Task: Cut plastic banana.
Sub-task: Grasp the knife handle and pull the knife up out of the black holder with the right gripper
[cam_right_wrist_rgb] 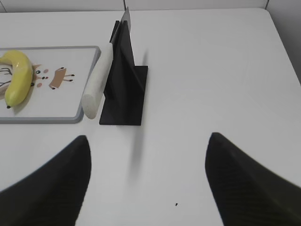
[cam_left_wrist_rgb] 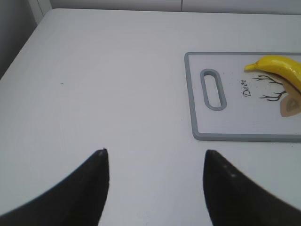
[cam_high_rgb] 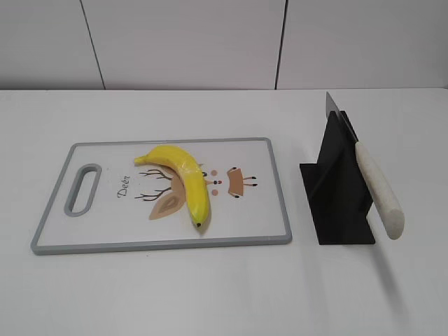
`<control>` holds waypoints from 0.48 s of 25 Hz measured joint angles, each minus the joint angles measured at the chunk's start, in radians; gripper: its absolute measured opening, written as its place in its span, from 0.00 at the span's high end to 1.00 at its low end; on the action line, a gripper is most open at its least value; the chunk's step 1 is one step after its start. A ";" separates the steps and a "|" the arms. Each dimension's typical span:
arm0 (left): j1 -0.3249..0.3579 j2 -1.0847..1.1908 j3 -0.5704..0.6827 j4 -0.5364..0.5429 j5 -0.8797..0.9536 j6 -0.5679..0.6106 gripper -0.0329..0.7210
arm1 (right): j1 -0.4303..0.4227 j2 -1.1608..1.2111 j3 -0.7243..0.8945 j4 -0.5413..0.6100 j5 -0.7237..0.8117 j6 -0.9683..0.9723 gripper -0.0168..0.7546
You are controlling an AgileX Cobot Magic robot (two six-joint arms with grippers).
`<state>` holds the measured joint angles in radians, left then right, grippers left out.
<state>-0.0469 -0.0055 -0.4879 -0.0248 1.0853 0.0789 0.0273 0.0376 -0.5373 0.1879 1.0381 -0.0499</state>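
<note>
Next, my right gripper goes to the middle of the pale handle (cam_high_rgb: pixel 379 185) (cam_right_wrist_rgb: pixel 99 77) of the knife in the black stand and closes there.
A yellow plastic banana (cam_high_rgb: pixel 183 178) lies whole on a white cutting board (cam_high_rgb: pixel 98 234) with a grey rim and a deer drawing. It also shows in the left wrist view (cam_left_wrist_rgb: pixel 280 68) and the right wrist view (cam_right_wrist_rgb: pixel 18 77). A knife with a pale handle (cam_high_rgb: pixel 379 189) rests in a black stand (cam_high_rgb: pixel 336 192), blade up and back; the right wrist view shows the handle (cam_right_wrist_rgb: pixel 98 82). My left gripper (cam_left_wrist_rgb: pixel 154 153) is open and empty over bare table left of the board. My right gripper (cam_right_wrist_rgb: pixel 148 137) is open and empty, in front of the stand. Neither gripper shows in the exterior view.
The board (cam_left_wrist_rgb: pixel 244 135) has a slot handle (cam_high_rgb: pixel 82 189) at its left end. The white table runs back to a panelled wall (cam_high_rgb: pixel 210 42). The table's left edge shows in the left wrist view (cam_left_wrist_rgb: pixel 23 44), its right edge in the right wrist view (cam_right_wrist_rgb: pixel 282 40).
</note>
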 joint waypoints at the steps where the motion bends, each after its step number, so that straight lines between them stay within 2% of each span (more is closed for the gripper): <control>1: 0.000 0.000 0.000 0.000 0.000 0.000 0.16 | 0.000 0.028 -0.010 0.000 0.006 0.000 0.22; 12: 0.000 0.000 0.000 0.000 0.000 0.000 0.16 | 0.000 0.425 -0.127 0.073 0.067 0.000 0.22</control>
<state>-0.0469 -0.0055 -0.4879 -0.0248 1.0853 0.0789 0.0273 0.4624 -0.6647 0.2604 1.1050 -0.0499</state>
